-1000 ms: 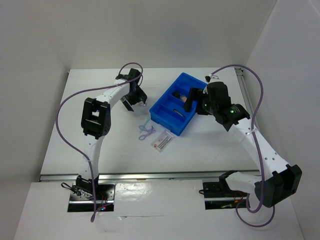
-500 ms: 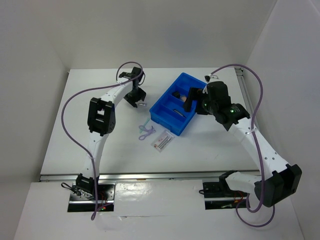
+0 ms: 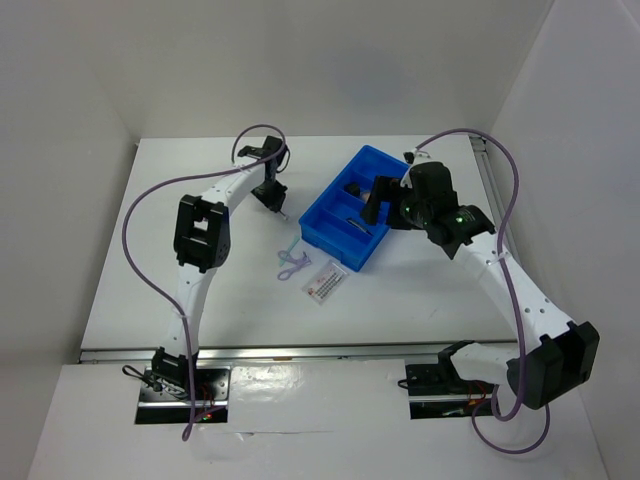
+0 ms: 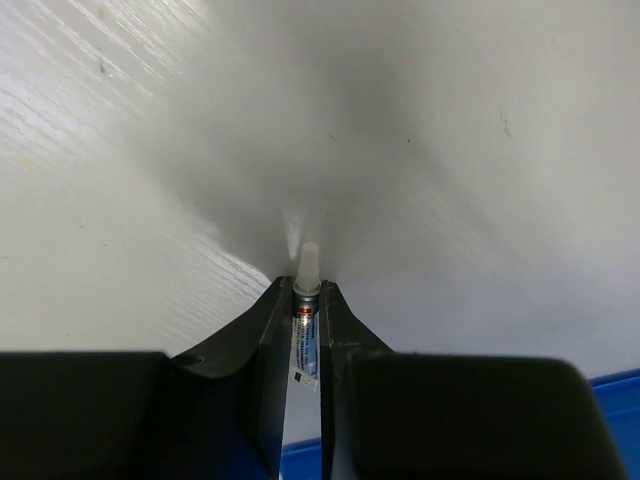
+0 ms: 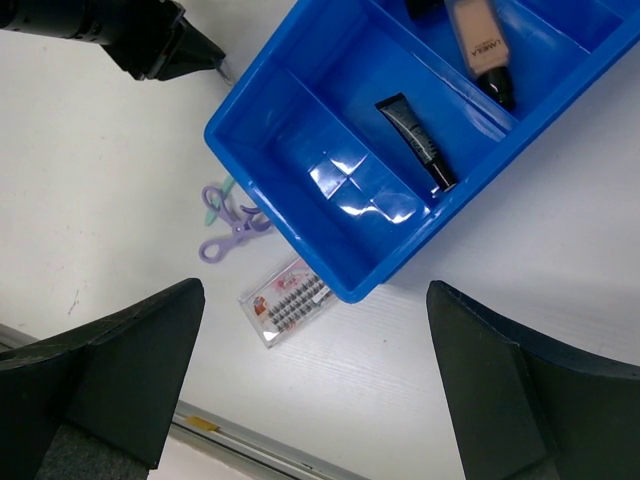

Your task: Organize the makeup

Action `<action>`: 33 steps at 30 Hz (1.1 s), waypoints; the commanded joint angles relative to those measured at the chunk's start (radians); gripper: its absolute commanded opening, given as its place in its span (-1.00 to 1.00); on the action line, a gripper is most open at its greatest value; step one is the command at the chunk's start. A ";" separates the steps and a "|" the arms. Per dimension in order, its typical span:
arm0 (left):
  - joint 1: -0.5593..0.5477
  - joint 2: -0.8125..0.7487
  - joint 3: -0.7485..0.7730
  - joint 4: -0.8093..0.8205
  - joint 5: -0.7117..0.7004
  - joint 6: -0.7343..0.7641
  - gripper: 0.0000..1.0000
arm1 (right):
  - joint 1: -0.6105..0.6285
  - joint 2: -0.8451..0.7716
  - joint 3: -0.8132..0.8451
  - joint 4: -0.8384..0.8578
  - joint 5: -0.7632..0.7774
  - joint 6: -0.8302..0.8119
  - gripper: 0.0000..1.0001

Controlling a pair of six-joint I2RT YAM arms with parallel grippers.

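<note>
The lilac looped tool is next, and my right gripper will close on the head (image 3: 303, 261) (image 5: 257, 225) of the tool, just past the joint and opposite its loops.
My left gripper (image 4: 303, 287) is shut on a small thin tube (image 4: 306, 300) with a white cap, which touches the table left of the blue tray (image 3: 330, 232). From above, the left gripper (image 3: 279, 206) points down at the table. A lilac looped tool (image 5: 228, 222) and a flat clear packet (image 5: 286, 300) of lashes with red print lie on the table by the tray's near corner. Inside the tray are a tan-and-black tube (image 5: 480, 50) and a dark tube (image 5: 418, 140). My right gripper (image 5: 315, 300) hangs open above the tray with nothing in it.
The tray (image 5: 270, 203) has several compartments, and the nearest one holds nothing. The left arm's black fingers (image 5: 160, 45) show at the top left of the right wrist view. A metal rail (image 5: 240, 445) marks the table's near edge.
My left gripper has closed on the small tube and shifted slightly toward the back of the table. The right gripper has drifted a little left over the tray, still open.
</note>
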 commanded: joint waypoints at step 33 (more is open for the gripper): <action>-0.350 -0.194 -0.138 0.585 0.123 0.229 -0.87 | 0.007 -0.231 -0.064 -0.017 0.220 0.069 1.00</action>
